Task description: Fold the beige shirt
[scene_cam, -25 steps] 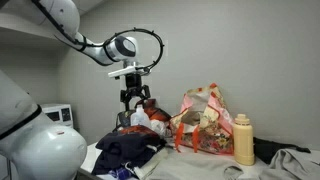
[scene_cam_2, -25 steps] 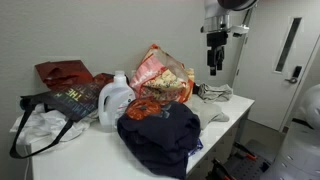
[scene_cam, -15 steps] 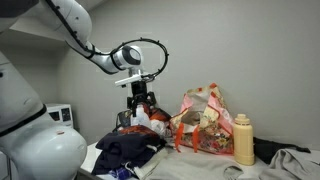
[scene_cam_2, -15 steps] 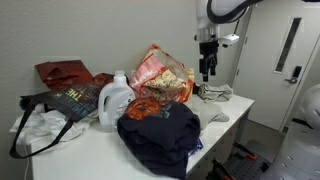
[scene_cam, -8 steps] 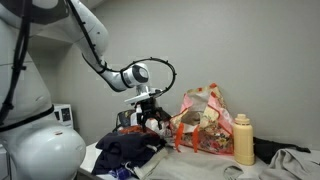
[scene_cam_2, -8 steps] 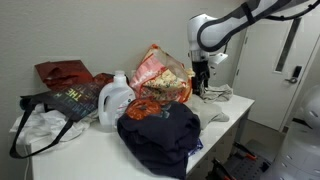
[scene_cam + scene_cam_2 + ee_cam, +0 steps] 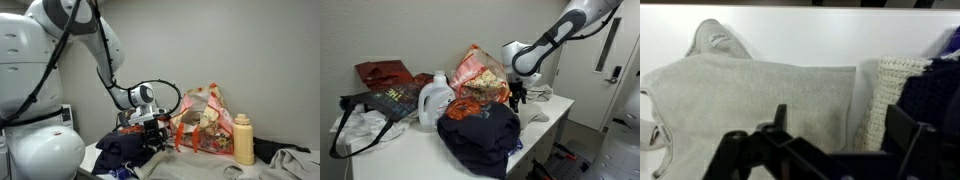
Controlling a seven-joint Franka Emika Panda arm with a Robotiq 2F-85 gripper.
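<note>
The robot's gripper will next grab the beige shirt by its bottom hem [image 7: 160, 154] [image 7: 845, 124] beside the cream knitted cloth.
The beige shirt [image 7: 750, 100] lies flat on the white table [image 7: 820, 30] and fills the left and middle of the wrist view. It shows as a pale cloth at the table's far end in an exterior view [image 7: 535, 93]. My gripper [image 7: 840, 125] is open and empty, hanging low over the shirt's right edge, with one finger over the shirt and one over the dark cloth. It appears in both exterior views [image 7: 517, 97] [image 7: 152, 128].
A cream knitted cloth [image 7: 880, 95] and a navy garment [image 7: 480, 135] lie right beside the shirt. A patterned bag [image 7: 480, 72], a white detergent jug [image 7: 435, 100], a yellow bottle [image 7: 243, 140] and other clothes crowd the table.
The arm has come down from high above the table to just over the shirt. The gripper stays open.
</note>
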